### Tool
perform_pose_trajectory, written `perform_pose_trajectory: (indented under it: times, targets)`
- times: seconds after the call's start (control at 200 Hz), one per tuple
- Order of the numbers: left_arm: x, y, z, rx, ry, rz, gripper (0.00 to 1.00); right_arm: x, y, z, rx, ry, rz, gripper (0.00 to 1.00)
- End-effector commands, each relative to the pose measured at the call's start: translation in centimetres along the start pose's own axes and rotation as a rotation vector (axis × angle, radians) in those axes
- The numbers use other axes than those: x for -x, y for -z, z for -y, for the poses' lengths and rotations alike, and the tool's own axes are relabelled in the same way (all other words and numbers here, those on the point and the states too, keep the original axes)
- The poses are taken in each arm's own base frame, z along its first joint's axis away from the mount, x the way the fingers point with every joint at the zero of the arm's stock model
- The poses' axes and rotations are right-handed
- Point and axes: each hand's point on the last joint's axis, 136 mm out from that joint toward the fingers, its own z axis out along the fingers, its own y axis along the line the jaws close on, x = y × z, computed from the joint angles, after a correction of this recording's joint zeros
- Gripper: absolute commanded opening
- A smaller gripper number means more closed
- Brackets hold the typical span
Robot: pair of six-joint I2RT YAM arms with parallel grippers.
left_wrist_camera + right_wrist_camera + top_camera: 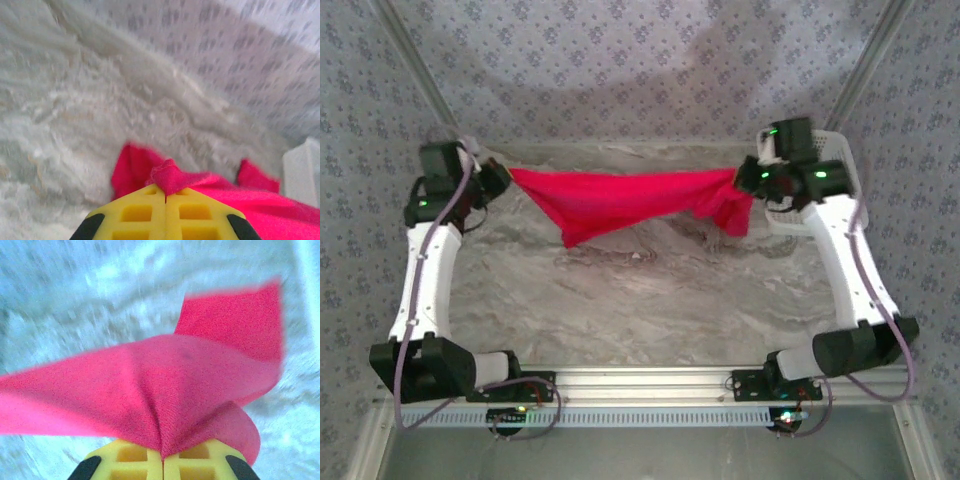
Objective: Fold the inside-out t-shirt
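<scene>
The t-shirt hangs in a clump below my right gripper. Next, I put it down and grab the edge point(713, 178) next to that clump with my left gripper.
The bright red inside-out t-shirt point(620, 200) hangs stretched in the air between my two grippers, above the back half of the table, sagging to a point at its lower left. My left gripper point(503, 178) holds its left end; in the left wrist view the yellow jaws point(165, 192) are pressed together on a bunched fold of red cloth point(172, 175). My right gripper point(748, 178) holds the right end, where a clump of fabric droops. In the right wrist view the jaws point(162, 455) are shut on the red cloth point(165, 385), which fans out above them.
A white plastic basket point(840, 165) stands at the back right, just behind the right arm, and its side point(305, 170) shows in the left wrist view. The marbled grey tabletop point(640, 300) lies below the shirt. Patterned walls enclose the back and sides.
</scene>
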Motion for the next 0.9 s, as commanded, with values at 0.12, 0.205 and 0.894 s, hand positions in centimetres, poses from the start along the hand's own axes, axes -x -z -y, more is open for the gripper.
perform_pose_trajectory:
  times: [0.12,0.205,0.894]
  targets:
    - [4.5,4.0,5.0,-0.261,0.055,0.075,0.0,0.9,4.9,0.7,0.036,-0.06,-0.016,0.0]
    - [4.7,4.5,6.1,-0.319,0.058,0.062,0.0,1.6,5.6,0.0,0.063,-0.06,0.002,0.0]
    - [2.5,-0.3,-2.0,-0.085,0.174,-0.113,0.0,-3.1,-0.6,-2.0,0.204,-0.074,-0.218,0.0]
